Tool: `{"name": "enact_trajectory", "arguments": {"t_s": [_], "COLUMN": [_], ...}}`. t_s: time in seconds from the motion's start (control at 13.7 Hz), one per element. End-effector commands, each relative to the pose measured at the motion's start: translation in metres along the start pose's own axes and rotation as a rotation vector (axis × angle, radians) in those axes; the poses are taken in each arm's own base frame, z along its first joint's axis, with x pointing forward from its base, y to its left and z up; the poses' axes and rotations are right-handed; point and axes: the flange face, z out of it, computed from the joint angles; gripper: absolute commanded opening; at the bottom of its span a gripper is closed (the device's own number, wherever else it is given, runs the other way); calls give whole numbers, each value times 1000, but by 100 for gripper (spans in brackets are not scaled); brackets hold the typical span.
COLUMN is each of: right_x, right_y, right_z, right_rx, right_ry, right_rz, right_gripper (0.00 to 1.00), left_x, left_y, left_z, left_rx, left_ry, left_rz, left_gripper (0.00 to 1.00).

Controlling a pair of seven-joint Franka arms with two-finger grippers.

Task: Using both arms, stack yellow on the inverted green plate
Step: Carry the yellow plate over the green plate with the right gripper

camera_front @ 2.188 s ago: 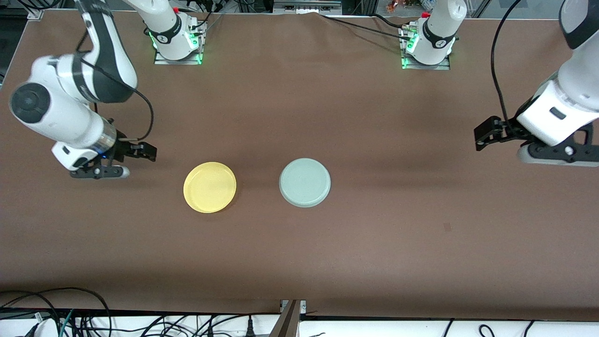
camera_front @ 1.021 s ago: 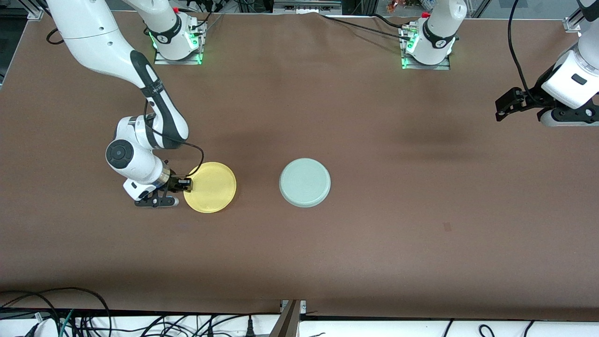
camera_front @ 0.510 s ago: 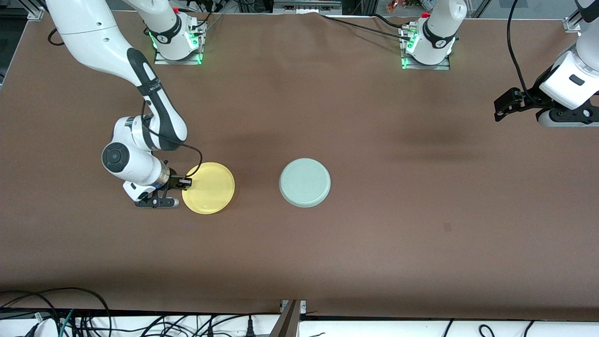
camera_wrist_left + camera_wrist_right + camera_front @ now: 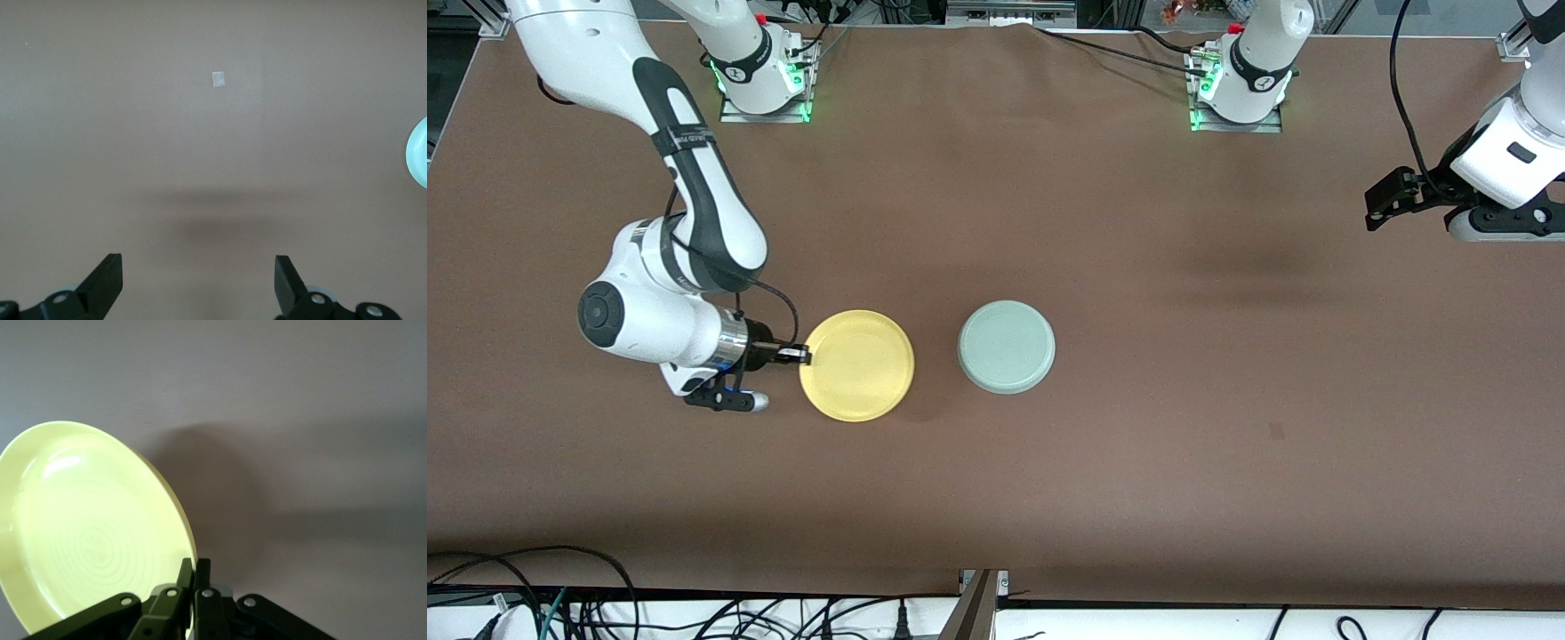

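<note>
The robot's right gripper needs to release the yellow plate over the middle of the green plate's upturned base [image 4: 1011, 348]. The yellow plate now hangs well above the table, still off to the side of the green plate.
The yellow plate [image 4: 857, 365] hangs lifted well above the table, rim pinched by my right gripper [image 4: 804, 356], which is shut on its edge toward the right arm's end. In the right wrist view the yellow plate [image 4: 87, 527] tilts up from the shut gripper [image 4: 194, 568]. The green plate [image 4: 1006, 347] lies upside down on the table beside the yellow one, toward the left arm's end; a sliver of the green plate [image 4: 417, 153] shows in the left wrist view. My left gripper [image 4: 1376, 211] waits open high over the table's left-arm end, its gripper [image 4: 199, 273] holding nothing.
Brown table cloth [image 4: 1138, 462] covers the whole table. A small pale mark [image 4: 1277, 431] lies on it nearer the camera than the green plate. Cables [image 4: 534, 596] run along the table's near edge. Both arm bases [image 4: 765, 80] stand at the table's back edge.
The right gripper closed on the yellow plate's rim, lifted it and carried it toward the green plate. The left arm has moved sideways and toward the back.
</note>
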Motion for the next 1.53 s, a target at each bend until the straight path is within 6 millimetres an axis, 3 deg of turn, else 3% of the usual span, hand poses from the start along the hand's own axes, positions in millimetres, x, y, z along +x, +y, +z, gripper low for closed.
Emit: {"name": "enact_trajectory", "arguments": {"t_s": [0.0, 0.22, 0.36, 0.44, 1.46], "right_x": [-23, -53, -71, -77, -97], "right_y": [-85, -160, -183, -190, -183], "right_z": [35, 93, 120, 124, 162], "right_rx": [11, 32, 34, 29, -27], "right_ry": [-16, 53, 80, 81, 44], "right_rz": [70, 128, 139, 135, 120], "right_gripper": [0, 0, 0, 0, 0], "left_x": [-3, -3, -3, -3, -3], "left_y": [-1, 0, 0, 0, 1], "left_z": [-1, -1, -1, -1, -1], "left_rx": [-10, -11, -11, -11, -11], "left_ry": [0, 0, 0, 0, 0], "left_rz": [18, 19, 19, 19, 21], "left_gripper": [100, 100, 100, 100, 100]}}
